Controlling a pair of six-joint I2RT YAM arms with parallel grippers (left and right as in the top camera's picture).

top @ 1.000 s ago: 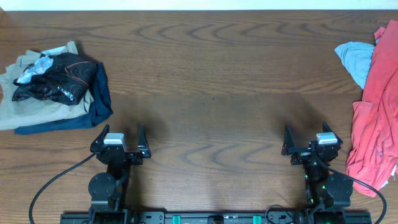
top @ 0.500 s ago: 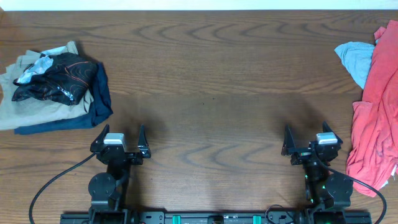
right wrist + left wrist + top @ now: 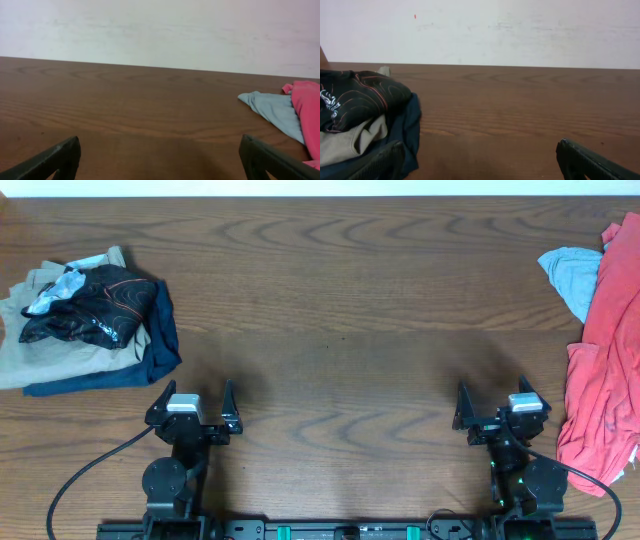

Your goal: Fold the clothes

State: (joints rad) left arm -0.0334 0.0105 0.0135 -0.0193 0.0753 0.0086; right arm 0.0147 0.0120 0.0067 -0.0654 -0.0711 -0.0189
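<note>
The robot's right gripper will close on the coral-red garment's corner [image 3: 573, 363] [image 3: 313, 166] that sticks out toward the middle of the table, in front of the pale blue garment.
A crumpled coral-red garment [image 3: 603, 370] lies on the table at the right, with a pale blue garment [image 3: 575, 277] just behind it; both also show at the right of the right wrist view, the red one [image 3: 306, 102] and the blue one [image 3: 274, 110]. My right gripper [image 3: 491, 406] stands open and empty near the front edge, left of the red cloth. A heap of clothes at the far left holds a black printed garment [image 3: 95, 305], a navy one [image 3: 160, 340] and a beige one [image 3: 50, 355]. My left gripper [image 3: 192, 402] is open and empty, in front of that heap.
The wooden table [image 3: 330, 310] stretches between the two heaps. A pale wall [image 3: 520, 30] rises behind its far edge. Black cables [image 3: 75, 480] run along the front by the arm bases.
</note>
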